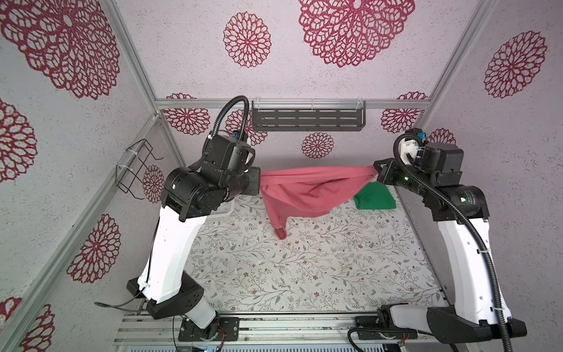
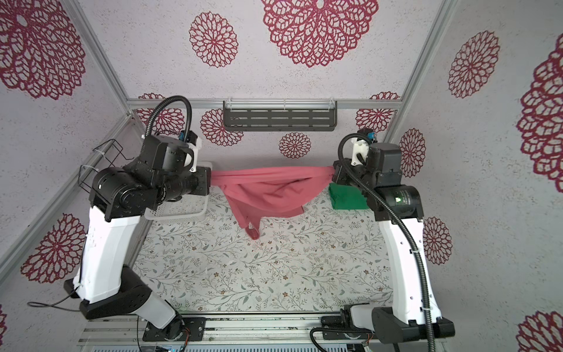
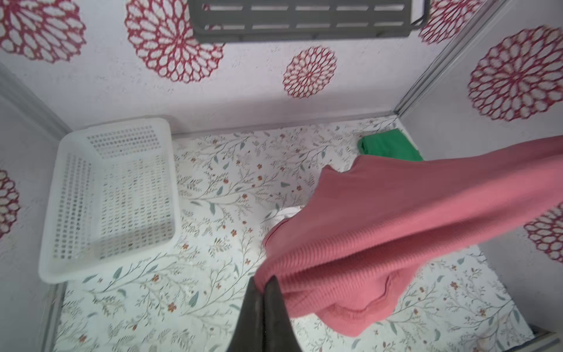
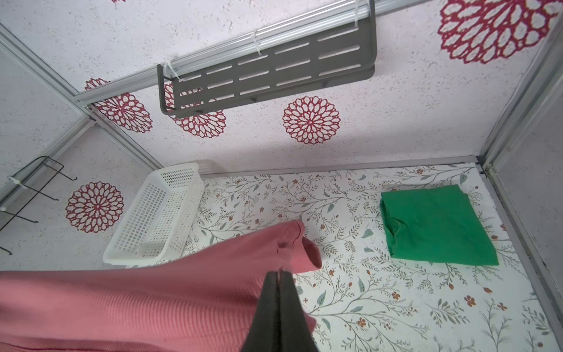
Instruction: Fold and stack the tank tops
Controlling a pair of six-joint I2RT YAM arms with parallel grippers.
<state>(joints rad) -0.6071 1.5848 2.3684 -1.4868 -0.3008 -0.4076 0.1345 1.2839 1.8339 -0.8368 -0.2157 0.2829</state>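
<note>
Next, I let go of the pink-red tank top with my right gripper on the middle of the floral surface (image 1: 296, 241), to the left of the folded green cloth and nearer to me.
The pink-red tank top (image 1: 304, 192) (image 2: 268, 192) hangs stretched in the air between my two grippers at the back of the table, and one strap dangles down to the floral surface. My left gripper (image 3: 264, 282) (image 1: 259, 180) is shut on one end of the ribbed cloth (image 3: 396, 228). At the other end, my right gripper (image 4: 278, 272) (image 1: 377, 172) is shut on the cloth (image 4: 152, 304). The green tank top (image 1: 373, 198) (image 2: 347, 198) (image 4: 435, 225) lies folded flat in the back right corner, below and just behind the right gripper.
A white perforated basket (image 3: 54, 213) (image 4: 122, 253) (image 2: 182, 216) with nothing in it stands at the back left, under the left arm. A grey slotted shelf (image 1: 307, 119) hangs on the back wall and a black wire rack (image 1: 134, 170) on the left wall.
</note>
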